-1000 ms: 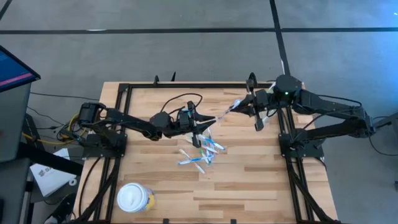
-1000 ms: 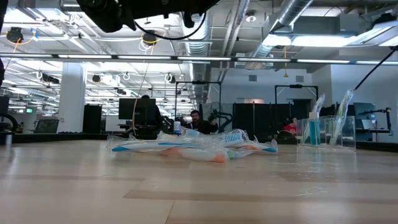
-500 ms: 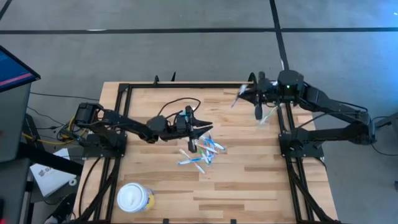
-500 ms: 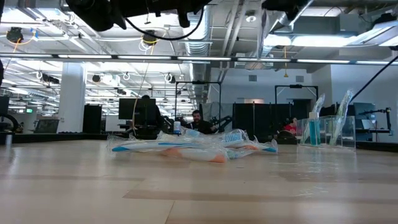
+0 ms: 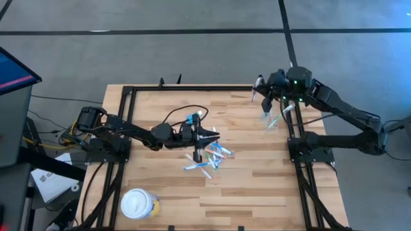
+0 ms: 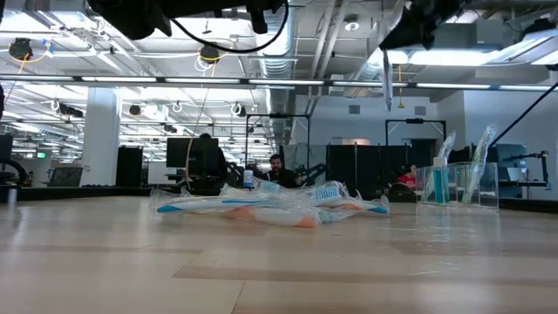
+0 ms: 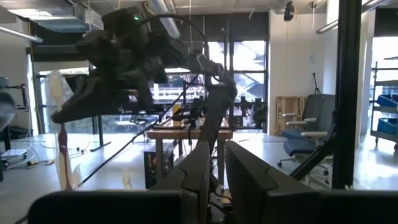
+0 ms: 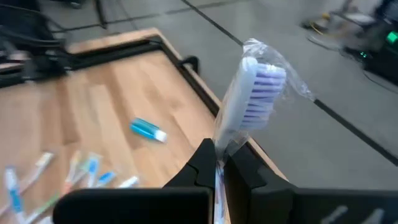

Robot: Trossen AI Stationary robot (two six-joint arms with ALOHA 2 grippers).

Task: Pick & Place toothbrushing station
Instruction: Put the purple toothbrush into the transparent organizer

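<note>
I should let go of the wrapped toothbrush with my right gripper inside the clear organizer (image 5: 271, 119), among the toothbrushes that already stand there.
A heap of wrapped toothbrushes (image 5: 209, 158) lies on the wooden table's middle, also seen in the low view (image 6: 270, 208). The small blue tube (image 5: 192, 119) lies just beyond it. A clear tumbler (image 6: 453, 179) holding toothbrushes stands by the right edge. My right gripper (image 5: 262, 91) is high over the far right corner, shut on one wrapped toothbrush (image 8: 252, 87). My left gripper (image 5: 212, 135) hovers above the heap, pointing right, with a narrow gap between its fingers (image 7: 217, 171) and nothing in it. My right gripper pinches the wrapped toothbrush between its two fingers on the handle just below the head (image 8: 222, 140). The bristled head sticks out beyond the fingertips and the rest of the handle runs back between the fingers. The toothbrush is lifted clear of the table (image 6: 386, 77).
A round yellow tub with a white lid (image 5: 140, 204) stands near the table's near left corner. Black frame rails (image 5: 128, 96) run along the table's edges beside both arm bases. Bare wood lies along the near side of the table.
My right gripper has carried the toothbrush away from the table's middle toward the far right corner and has turned, so the brush no longer points out to the left. My left gripper has drifted slightly toward the near edge over the heap.
</note>
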